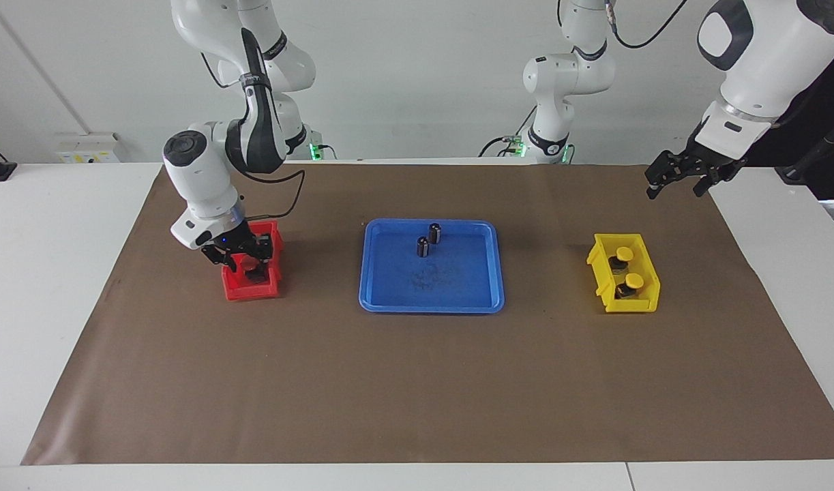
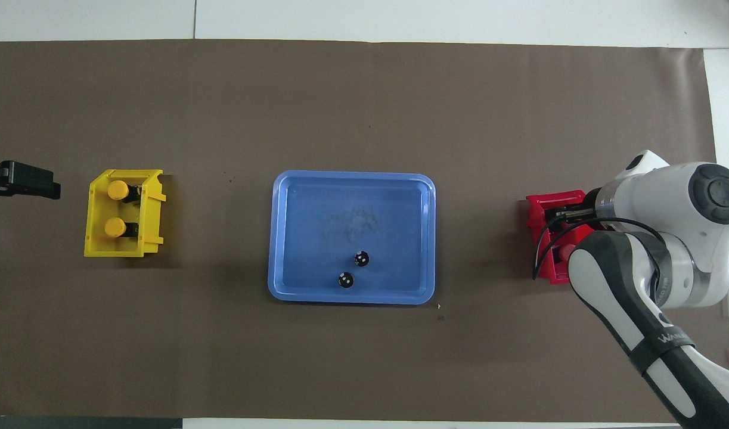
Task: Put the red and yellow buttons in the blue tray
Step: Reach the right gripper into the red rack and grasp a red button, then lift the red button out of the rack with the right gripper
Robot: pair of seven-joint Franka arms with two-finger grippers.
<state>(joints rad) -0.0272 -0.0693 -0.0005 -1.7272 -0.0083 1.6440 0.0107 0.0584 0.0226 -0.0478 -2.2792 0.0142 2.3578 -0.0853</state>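
My left gripper closes next on the far yellow button's dark base [image 2: 132, 193], in the half of the yellow bin that is farther from the robots.
Two yellow buttons [image 1: 624, 254] [image 1: 635, 280] sit in the small yellow bin [image 1: 645, 303]; they also show in the overhead view [image 2: 117, 189] [image 2: 114, 226]. The blue tray [image 1: 457, 283] [image 2: 316, 238] lies mid-table with none of the capped buttons in it. My right gripper [image 1: 243, 260] is down inside the small red bin [image 1: 253, 292] [image 2: 543, 205]. It and the arm partly hide the red buttons; a red cap and a dark base [image 1: 256, 276] show beside it. My left gripper [image 1: 676, 191] [image 2: 18, 179] waits open and empty in the air, past the yellow bin toward the left arm's end.
Two dark capless cylinders [image 1: 435, 233] [image 1: 423, 247] stand in the tray's half nearer the robots, also in the overhead view [image 2: 361, 258] [image 2: 346, 280]. A brown mat [image 1: 417, 382] covers the table under everything.
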